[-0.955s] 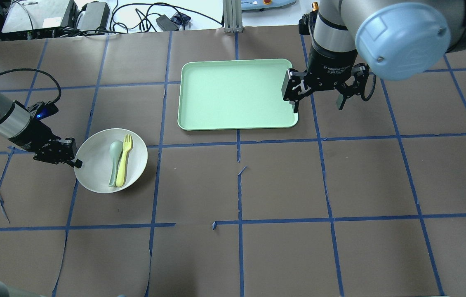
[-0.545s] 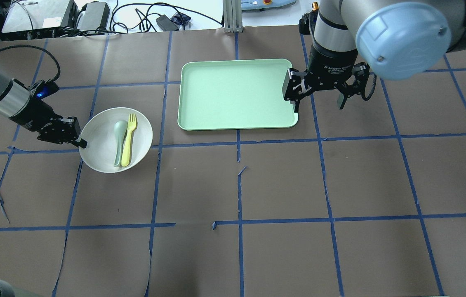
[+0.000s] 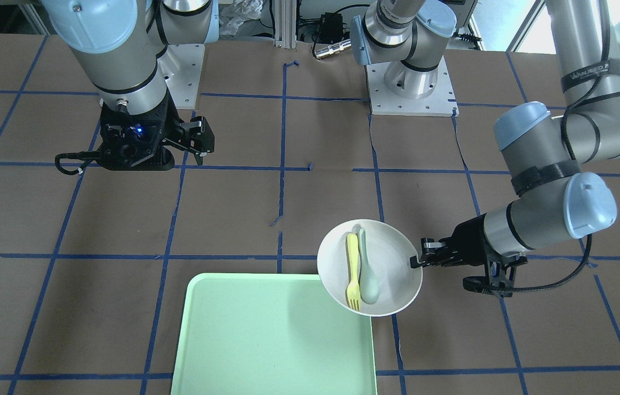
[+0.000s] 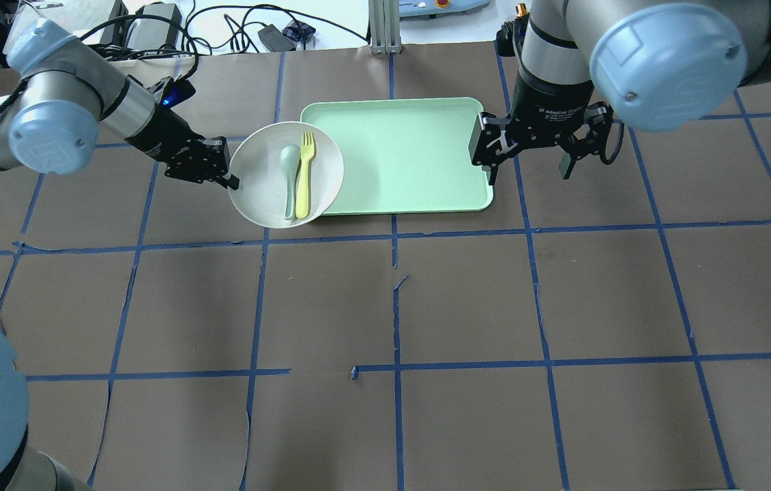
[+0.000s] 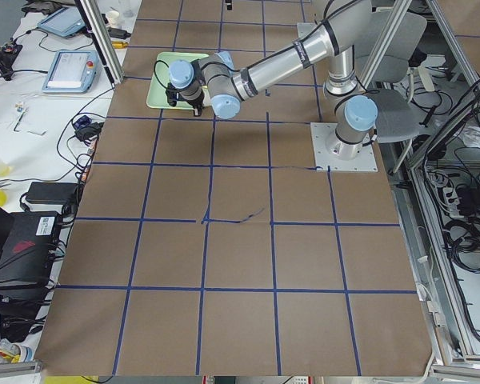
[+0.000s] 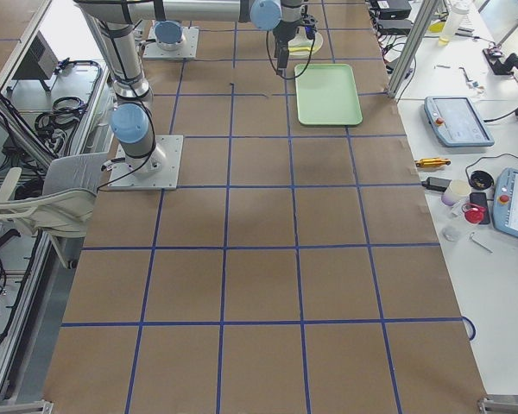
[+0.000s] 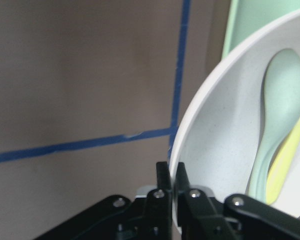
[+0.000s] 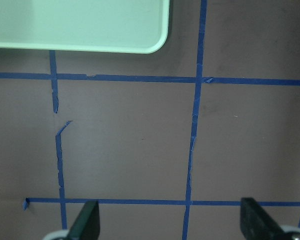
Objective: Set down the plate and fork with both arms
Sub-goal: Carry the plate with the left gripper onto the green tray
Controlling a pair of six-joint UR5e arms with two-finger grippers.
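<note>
I will set down the white plate, with the fork and spoon on it, from my left gripper around the middle of the mint-green tray (image 3: pixel 272 336).
The white plate (image 4: pixel 259 183) is held in the air, overlapping the left edge of the mint-green tray (image 4: pixel 399 150). On it lie the pale-yellow fork (image 4: pixel 303 174) and a grey-green spoon (image 4: pixel 288 179). My left gripper (image 4: pixel 230 181) is shut on the plate's left rim; the left wrist view shows its fingers (image 7: pixel 165 187) pinching the rim (image 7: pixel 190 135). In the front-facing view the plate (image 3: pixel 392 274) carries the fork (image 3: pixel 352 270) above the tray's corner (image 3: pixel 266 340), with the left gripper (image 3: pixel 415 261) at its rim. My right gripper (image 4: pixel 529 174) is open and empty, just right of the tray.
The brown table has blue tape grid lines. Cables and electronics lie beyond the far edge (image 4: pixel 153 27). The right wrist view shows the tray's corner (image 8: pixel 140 30) and bare table below it. The right arm's large elbow (image 4: pixel 665 65) hangs over the back right.
My left gripper has carried the plate with fork and spoon up and to the right, from the left table area to the tray's left edge. The right gripper has stayed in place.
</note>
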